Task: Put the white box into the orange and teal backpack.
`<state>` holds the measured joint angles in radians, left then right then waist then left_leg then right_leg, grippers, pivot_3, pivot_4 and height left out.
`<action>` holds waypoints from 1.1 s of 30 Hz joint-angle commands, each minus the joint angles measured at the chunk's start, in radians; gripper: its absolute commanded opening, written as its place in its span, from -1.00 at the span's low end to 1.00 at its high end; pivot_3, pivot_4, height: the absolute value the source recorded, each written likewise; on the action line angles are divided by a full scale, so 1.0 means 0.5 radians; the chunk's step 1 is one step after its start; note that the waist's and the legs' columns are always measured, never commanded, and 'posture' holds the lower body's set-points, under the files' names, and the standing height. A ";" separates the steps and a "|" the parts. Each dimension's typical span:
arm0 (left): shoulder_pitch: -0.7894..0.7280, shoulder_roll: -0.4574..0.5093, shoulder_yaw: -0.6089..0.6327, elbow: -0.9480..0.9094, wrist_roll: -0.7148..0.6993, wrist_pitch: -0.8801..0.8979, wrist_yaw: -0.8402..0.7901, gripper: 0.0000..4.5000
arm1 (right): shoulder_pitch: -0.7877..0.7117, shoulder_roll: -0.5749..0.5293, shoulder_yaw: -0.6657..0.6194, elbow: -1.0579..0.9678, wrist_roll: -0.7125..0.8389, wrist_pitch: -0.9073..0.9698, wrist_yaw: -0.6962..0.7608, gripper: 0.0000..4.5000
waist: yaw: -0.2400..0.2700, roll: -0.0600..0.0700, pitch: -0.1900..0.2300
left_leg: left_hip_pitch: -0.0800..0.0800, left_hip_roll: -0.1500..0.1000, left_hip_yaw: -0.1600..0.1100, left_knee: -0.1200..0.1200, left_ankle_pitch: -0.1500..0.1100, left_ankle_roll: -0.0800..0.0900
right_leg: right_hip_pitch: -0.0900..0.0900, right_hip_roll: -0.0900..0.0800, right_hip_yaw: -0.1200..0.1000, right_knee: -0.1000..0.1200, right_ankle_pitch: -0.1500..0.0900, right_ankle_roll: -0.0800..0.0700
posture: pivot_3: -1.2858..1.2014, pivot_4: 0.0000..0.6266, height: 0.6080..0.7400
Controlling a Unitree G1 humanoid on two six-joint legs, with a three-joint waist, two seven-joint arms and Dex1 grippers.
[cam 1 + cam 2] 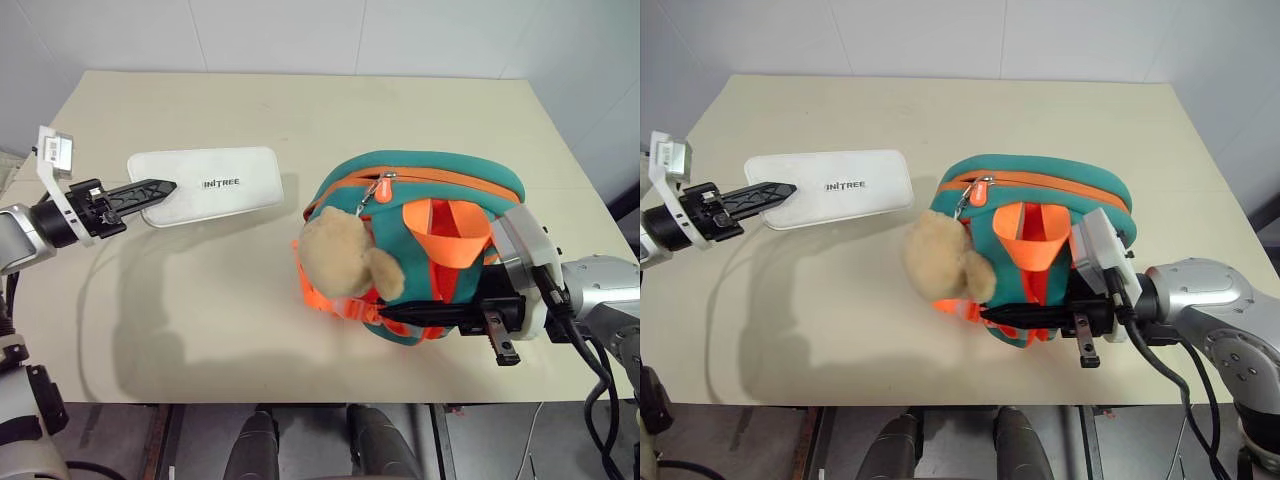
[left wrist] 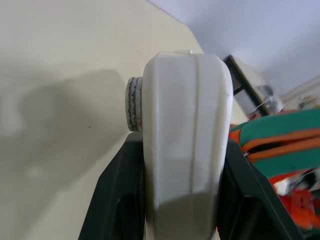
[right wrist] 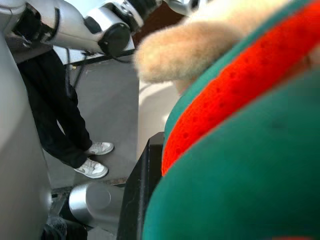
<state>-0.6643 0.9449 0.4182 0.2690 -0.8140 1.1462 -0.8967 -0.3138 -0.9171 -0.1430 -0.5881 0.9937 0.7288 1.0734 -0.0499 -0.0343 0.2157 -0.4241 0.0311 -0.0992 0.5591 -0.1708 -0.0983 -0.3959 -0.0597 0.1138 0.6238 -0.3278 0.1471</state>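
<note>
Next, my left gripper lets go of the white box inside the backpack (image 1: pixel 415 180) (image 2: pixel 282 143), where I need to set it under the orange zip line, behind the tan bear.
The white box (image 1: pixel 215 183) hangs level a little above the table, casting a shadow beneath it. My left gripper (image 1: pixel 165 187) is shut on its left end; in the left wrist view the box (image 2: pixel 185 125) sits between the two black fingers. The orange and teal backpack (image 1: pixel 440 175) stands right of centre, its tan bear (image 1: pixel 345 255) facing the box and an orange zip line running across its top. My right gripper (image 1: pixel 392 314) reaches in from the right along the backpack's near lower edge, shut on fabric and orange webbing there. The backpack (image 3: pixel 250 150) presses against one finger (image 3: pixel 142 195).
The cream table (image 1: pixel 300 110) has bare surface behind and between the box and the backpack. Its front edge runs just below my right gripper. A person's legs in dark trousers and white shoes (image 3: pixel 95 160) stand on the floor beside the table.
</note>
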 commanded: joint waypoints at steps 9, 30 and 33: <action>0.357 -0.024 0.443 -0.602 -0.215 -0.720 -0.576 -0.42 | -0.066 0.124 0.151 0.291 -0.230 -0.193 0.182 -1.00 | -0.003 0.000 0.000 | 0.001 0.001 0.001 0.006 0.000 0.000 | 0.002 0.000 0.000 0.004 -0.001 -0.001 | 0.03 -0.52 1.00; 0.046 0.073 -0.261 -0.353 0.173 -1.321 -1.213 -0.42 | -0.189 0.221 0.222 0.394 -0.344 -0.200 0.234 -1.00 | -0.003 0.000 0.000 | 0.003 0.001 0.000 0.011 0.000 0.001 | 0.005 0.002 0.000 0.009 0.000 0.000 | 0.03 -0.52 1.00; -0.174 0.028 -0.475 -0.199 0.348 -1.510 -1.339 -0.42 | -0.199 0.229 0.232 0.402 -0.356 -0.204 0.232 -1.00 | 0.009 0.000 0.000 | 0.003 0.001 0.000 0.016 0.000 0.001 | 0.008 0.002 0.000 0.009 0.001 0.002 | 0.03 -0.52 1.00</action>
<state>-0.7181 0.9628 0.2407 0.1564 -0.7010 0.4450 -1.5013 -0.4067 -0.8094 -0.0161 -0.3675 0.8118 0.6325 1.1902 -0.0455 -0.0343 0.2157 -0.4226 0.0314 -0.0991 0.5680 -0.1707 -0.0978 -0.3918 -0.0586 0.1139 0.6281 -0.3270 0.1485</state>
